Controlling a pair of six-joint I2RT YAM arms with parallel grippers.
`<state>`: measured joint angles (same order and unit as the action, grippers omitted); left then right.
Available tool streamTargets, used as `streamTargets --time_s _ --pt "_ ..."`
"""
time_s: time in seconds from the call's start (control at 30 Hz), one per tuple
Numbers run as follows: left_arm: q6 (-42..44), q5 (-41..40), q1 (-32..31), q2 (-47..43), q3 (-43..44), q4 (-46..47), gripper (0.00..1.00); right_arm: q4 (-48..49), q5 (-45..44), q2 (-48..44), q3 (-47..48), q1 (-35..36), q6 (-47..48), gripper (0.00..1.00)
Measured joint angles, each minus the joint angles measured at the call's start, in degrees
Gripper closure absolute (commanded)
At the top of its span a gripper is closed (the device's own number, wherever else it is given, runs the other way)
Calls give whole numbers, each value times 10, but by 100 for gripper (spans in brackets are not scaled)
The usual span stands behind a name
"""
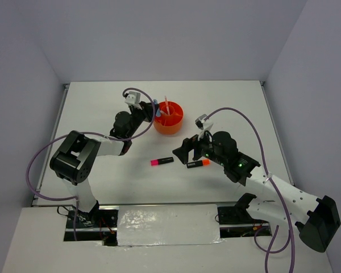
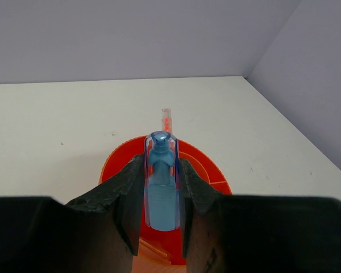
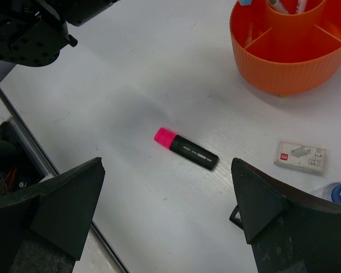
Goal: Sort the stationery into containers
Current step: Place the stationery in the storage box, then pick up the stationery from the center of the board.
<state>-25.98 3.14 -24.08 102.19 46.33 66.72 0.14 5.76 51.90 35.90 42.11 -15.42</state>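
The pink-ended highlighter has a black body. My right gripper will close on the middle of the black body (image 1: 166, 161) (image 3: 194, 153) and leave the highlighter's pink end free.
My left gripper (image 2: 161, 162) is shut on a clear blue capsule (image 2: 161, 193) and holds it upright over the near rim of the round orange tub (image 2: 213, 173). From above, the capsule (image 1: 157, 114) hangs at the left edge of the tub (image 1: 171, 126). A thin pink pen (image 2: 166, 118) stands in the tub. My right gripper (image 3: 167, 164) is open well above the table, with the pink-ended black highlighter (image 3: 186, 149) lying between and beyond its fingers. The orange-ended highlighter (image 1: 198, 164) lies under the right gripper (image 1: 184, 152).
A white box of staples (image 3: 300, 156) lies on the table right of the pink-ended black highlighter, short of the tub (image 3: 290, 57). A small blue-and-clear item (image 3: 340, 192) shows at the right edge. The left arm's black links (image 3: 28, 28) stand at the upper left.
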Motion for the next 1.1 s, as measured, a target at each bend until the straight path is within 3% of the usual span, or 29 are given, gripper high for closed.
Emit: streamTargets --time_s 0.07,0.23,0.4,0.53,0.7,0.73,0.77,0.9,1.1 --pt "0 1 0 0 -6 9 57 0 2 0 0 0 0 0" --pt "-2 1 0 0 -11 11 55 0 6 0 0 0 0 0" --pt "-11 1 3 2 -19 20 42 0 7 0 0 0 0 0" --pt "-15 0 6 5 -26 26 38 0 8 1 0 0 0 0" --pt "-28 -6 12 -7 -49 26 16 0 8 8 2 0 3 0" --pt "-32 -14 13 -21 -59 10 5 0 10 14 3 0 4 0" --pt "-34 -25 14 -44 -71 -10 1 0 13 23 5 0 6 0" --pt "-63 -89 15 -189 -83 -162 1 -5 48 74 19 0 29 0" --pt "-162 -227 15 -376 16 -564 1 -22 95 165 57 17 84 0"
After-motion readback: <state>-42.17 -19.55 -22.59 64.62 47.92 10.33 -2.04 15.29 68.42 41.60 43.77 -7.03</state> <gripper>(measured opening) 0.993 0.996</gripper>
